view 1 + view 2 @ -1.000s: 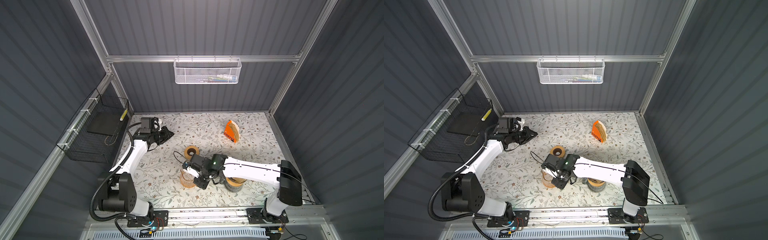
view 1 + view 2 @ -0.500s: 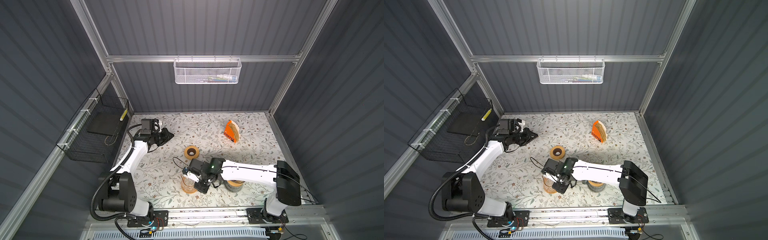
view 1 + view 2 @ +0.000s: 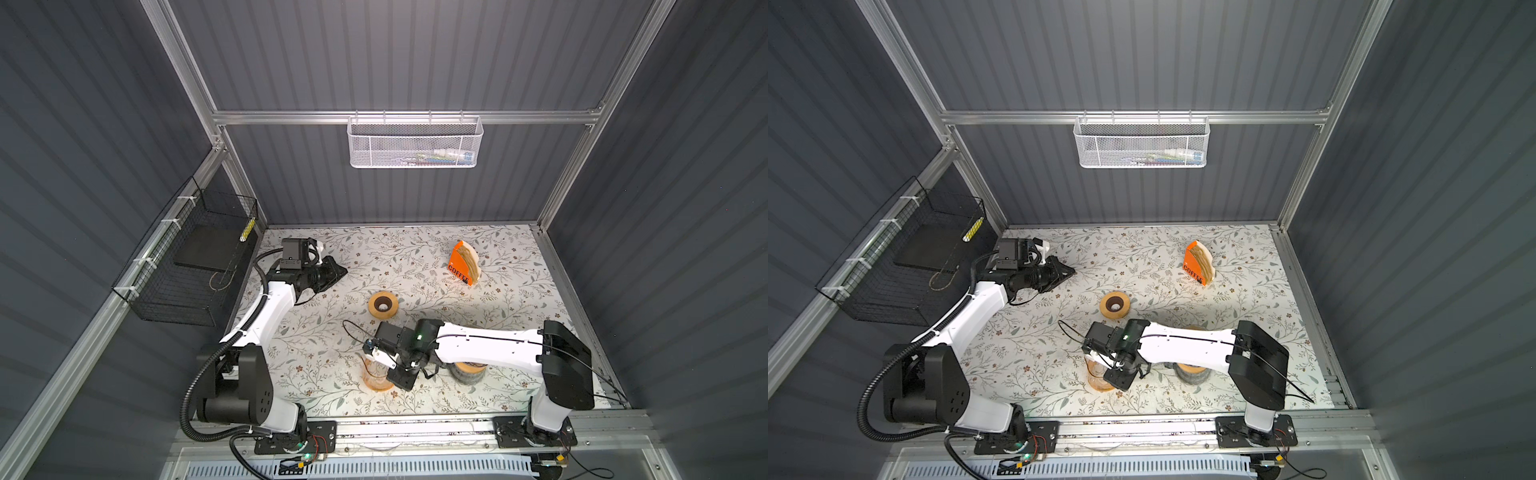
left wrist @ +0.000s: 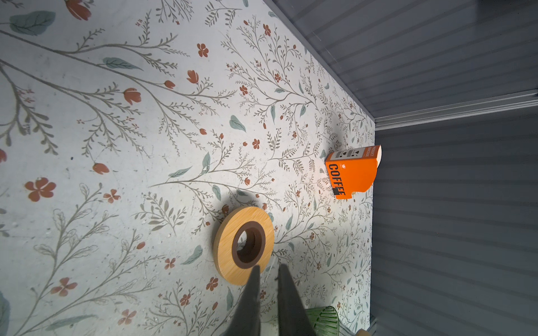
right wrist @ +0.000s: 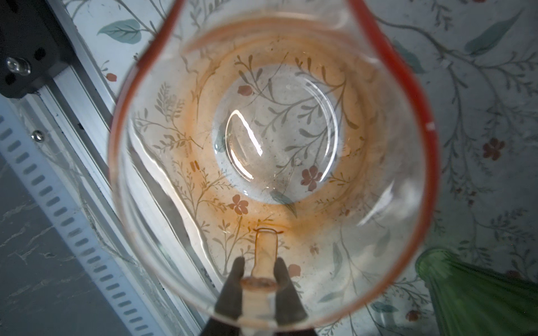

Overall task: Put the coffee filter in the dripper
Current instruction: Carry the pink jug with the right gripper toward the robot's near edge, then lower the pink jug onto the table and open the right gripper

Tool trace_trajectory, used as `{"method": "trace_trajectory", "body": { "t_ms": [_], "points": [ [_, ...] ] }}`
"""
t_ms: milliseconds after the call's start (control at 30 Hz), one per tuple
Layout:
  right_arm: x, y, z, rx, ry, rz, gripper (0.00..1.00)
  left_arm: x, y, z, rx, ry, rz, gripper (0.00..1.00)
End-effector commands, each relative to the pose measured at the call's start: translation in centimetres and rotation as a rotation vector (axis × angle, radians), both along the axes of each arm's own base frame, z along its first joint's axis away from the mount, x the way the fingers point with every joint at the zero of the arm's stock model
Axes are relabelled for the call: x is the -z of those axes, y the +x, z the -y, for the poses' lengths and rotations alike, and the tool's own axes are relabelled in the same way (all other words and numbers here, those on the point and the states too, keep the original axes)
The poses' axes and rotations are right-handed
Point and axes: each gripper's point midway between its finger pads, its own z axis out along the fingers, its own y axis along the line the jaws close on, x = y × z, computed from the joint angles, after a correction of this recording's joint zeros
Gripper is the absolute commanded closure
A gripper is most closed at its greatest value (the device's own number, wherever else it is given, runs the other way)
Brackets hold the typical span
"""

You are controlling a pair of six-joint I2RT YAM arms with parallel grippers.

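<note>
I should use my right gripper to set the orange-tinted glass carafe down on the mat (image 3: 379,377) (image 5: 282,133) between the wooden ring and front rail.
The coffee filter stack sits in an orange "COFFEE" holder (image 3: 464,264) (image 3: 1200,268) (image 4: 353,171) at the back right of the floral mat. The green ribbed dripper (image 5: 477,293) (image 4: 321,320) stands at the front right, mostly hidden under my right arm in both top views (image 3: 467,372). My right gripper (image 5: 260,261) (image 3: 401,376) is shut on the handle of an orange-tinted glass carafe (image 5: 276,131) (image 3: 376,376) just left of the dripper. My left gripper (image 4: 268,270) (image 3: 338,272) hovers at the back left, its fingers nearly together, holding nothing.
A roll of tape (image 3: 383,304) (image 4: 244,245) lies mid-mat between the arms. A black wire basket (image 3: 191,266) hangs on the left wall and a white mesh basket (image 3: 415,141) on the back wall. The metal front rail (image 5: 87,122) runs close to the carafe.
My right arm has lowered the carafe toward the mat. The left arm has barely shifted.
</note>
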Motion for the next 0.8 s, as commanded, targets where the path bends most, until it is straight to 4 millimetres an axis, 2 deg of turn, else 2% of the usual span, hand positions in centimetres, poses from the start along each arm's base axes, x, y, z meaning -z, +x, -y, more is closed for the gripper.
{"method": "trace_trajectory", "body": {
  "t_ms": [0,567,767],
  "points": [
    [0.5,-0.2,-0.1,-0.031,-0.012,0.015,1.00,-0.6,-0.3,0.0,0.017,-0.011,0.023,0.86],
    [1.8,0.3,0.2,-0.046,-0.060,0.039,1.00,-0.4,-0.3,0.0,0.015,-0.012,0.018,0.86],
    [1.6,0.4,0.2,-0.046,-0.061,0.051,0.86,-0.4,-0.2,0.0,0.014,-0.013,0.019,0.86]
  ]
}}
